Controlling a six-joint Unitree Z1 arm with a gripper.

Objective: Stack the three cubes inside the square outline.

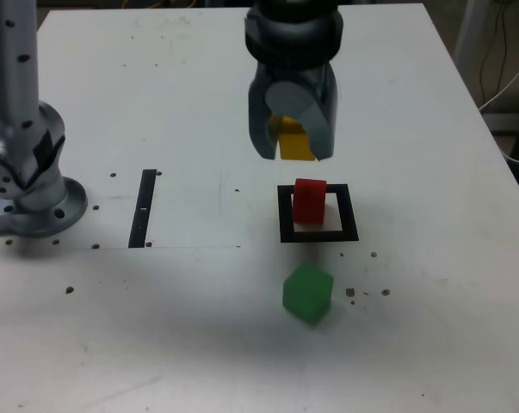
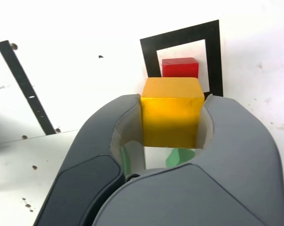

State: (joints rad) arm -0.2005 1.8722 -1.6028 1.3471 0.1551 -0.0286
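The robot's gripper should put the yellow cube down on top of the red cube (image 1: 308,187) (image 2: 180,61).
My gripper (image 1: 292,144) hangs above the table, shut on the yellow cube (image 1: 295,139), which the wrist view shows clamped between both grey jaws (image 2: 172,112). The red cube (image 1: 310,200) stands inside the square outline (image 1: 318,234), just in front of and below the held yellow cube in the exterior view. In the wrist view the red cube (image 2: 180,68) sits within the square outline (image 2: 214,56) beyond the yellow cube. The green cube (image 1: 308,293) rests on the table outside the outline, nearer the front edge; only slivers of the green cube (image 2: 180,157) show under the jaws.
A narrow black strip (image 1: 144,208) lies on the table toward the exterior view's left, also seen as the strip (image 2: 26,86) in the wrist view. The arm's grey base (image 1: 27,172) stands at the far left. Small holes and specks dot the white table (image 1: 414,129).
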